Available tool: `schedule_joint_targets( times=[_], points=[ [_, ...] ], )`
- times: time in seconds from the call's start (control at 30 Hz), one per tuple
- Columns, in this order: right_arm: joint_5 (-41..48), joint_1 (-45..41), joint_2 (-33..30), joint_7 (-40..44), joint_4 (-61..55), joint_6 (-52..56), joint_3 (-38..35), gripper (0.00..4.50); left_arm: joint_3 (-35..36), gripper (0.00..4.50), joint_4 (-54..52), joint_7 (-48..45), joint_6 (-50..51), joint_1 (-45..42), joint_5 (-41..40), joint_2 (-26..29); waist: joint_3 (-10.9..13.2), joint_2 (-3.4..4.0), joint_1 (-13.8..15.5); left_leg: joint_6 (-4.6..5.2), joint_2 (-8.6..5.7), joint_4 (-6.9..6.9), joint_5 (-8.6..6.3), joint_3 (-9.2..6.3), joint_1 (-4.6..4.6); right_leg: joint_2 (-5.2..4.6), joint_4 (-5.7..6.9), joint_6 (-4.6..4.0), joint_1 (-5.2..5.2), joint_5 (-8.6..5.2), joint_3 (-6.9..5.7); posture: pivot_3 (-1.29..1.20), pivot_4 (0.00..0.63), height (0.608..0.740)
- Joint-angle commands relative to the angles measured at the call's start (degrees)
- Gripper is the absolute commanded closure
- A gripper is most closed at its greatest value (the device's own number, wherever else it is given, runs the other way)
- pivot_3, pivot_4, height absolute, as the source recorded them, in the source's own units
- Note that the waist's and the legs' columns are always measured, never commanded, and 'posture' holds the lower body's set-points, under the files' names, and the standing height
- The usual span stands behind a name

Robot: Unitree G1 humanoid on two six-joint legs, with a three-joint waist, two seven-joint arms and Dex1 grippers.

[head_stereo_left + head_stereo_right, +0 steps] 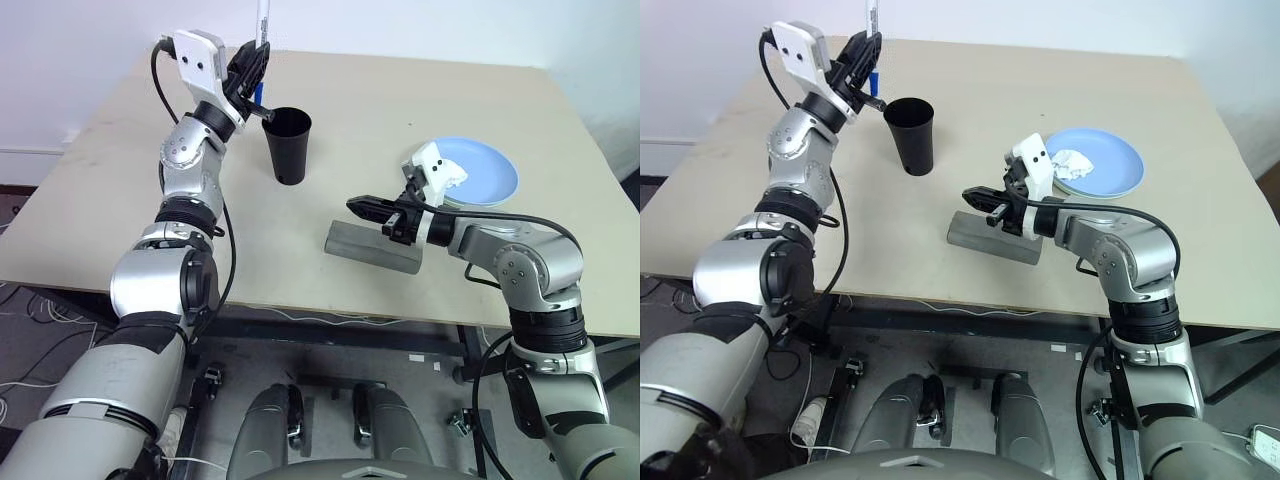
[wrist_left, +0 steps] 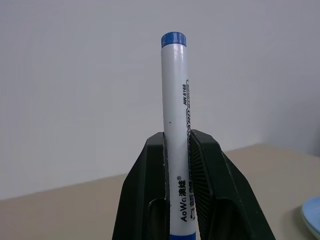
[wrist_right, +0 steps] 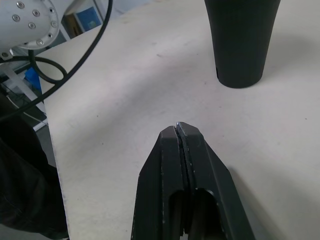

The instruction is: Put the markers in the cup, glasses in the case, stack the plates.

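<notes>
I should let go of the white marker, now upright beside the black cup, with my left gripper inside the opening of the black cup [image 1: 293, 130], beyond the grey case.
My left gripper [image 1: 254, 66] is raised beside the far left of the black cup [image 1: 288, 145], shut on a white marker [image 2: 175, 100] with a blue cap. The marker stands upright, and its blue end hangs just left of the cup's rim. My right gripper [image 1: 362, 207] is shut and empty, hovering level over the left end of the grey case [image 1: 372, 250], whose lid is closed. A light blue plate [image 1: 490, 175] lies at the right. The glasses are out of view.
A crumpled white paper wad [image 1: 447, 172] lies on the blue plate's left part. The table's front edge [image 1: 300, 300] runs just before the case. A white wall stands behind the table.
</notes>
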Motion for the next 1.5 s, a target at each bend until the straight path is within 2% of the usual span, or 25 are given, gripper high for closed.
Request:
schedule_joint_targets(
  times=[0.03, 0.4, 0.77, 1.17, 1.5],
  points=[
    [-0.12, -1.37, -0.87, 0.10, -0.85, -0.49, -0.57, 4.50, 2.47, 4.22, -0.35, 1.39, -1.55, -1.52, -1.19, -0.42, 0.00, 0.00, -0.03, 0.00, 0.00, 0.00, 0.00, 0.00, 0.00, 0.00, 0.00, 0.00, 0.00, 0.00, 0.00, 0.00, 0.150, 0.710],
    [-0.45, -1.11, -1.55, -0.51, -1.41, 0.30, -0.96, 4.50, 0.85, 4.22, 1.22, 6.00, -2.61, 0.43, 3.59, -1.90, 0.00, 0.00, 0.00, 0.00, 0.00, 0.00, 0.00, 0.00, 0.00, -0.01, -0.01, 0.00, 0.00, 0.00, -0.01, 0.00, 0.150, 0.710],
    [-0.06, -0.35, -3.02, -1.46, -2.39, 0.91, -1.83, 4.50, 1.46, 4.22, 1.52, 5.78, -2.40, 1.51, 4.34, -3.70, 0.00, 0.00, -0.01, 0.00, 0.01, -0.01, -0.01, 0.00, -0.01, -0.04, -0.02, -0.01, -0.02, 0.01, -0.01, 0.00, 0.150, 0.710],
    [-0.06, -0.33, -3.13, -1.86, -2.31, 0.91, -1.93, 4.50, 1.75, 0.06, 1.51, 5.46, -2.16, 1.54, 4.83, -3.84, 0.00, 0.00, -0.01, 0.00, 0.00, -0.02, -0.02, 0.00, -0.01, -0.14, -0.03, -0.02, -0.02, 0.01, -0.02, 0.00, 0.150, 0.710],
    [0.14, -0.55, -2.55, -1.75, -2.11, 0.68, -1.60, 4.50, 2.42, 0.01, 0.85, 2.24, -2.28, 1.94, 4.28, -3.44, 0.00, 0.00, -0.01, 0.01, 0.00, -0.02, -0.02, 0.00, -0.01, -0.16, -0.04, -0.02, -0.02, 0.01, -0.03, 0.00, 0.150, 0.710]
  ],
)
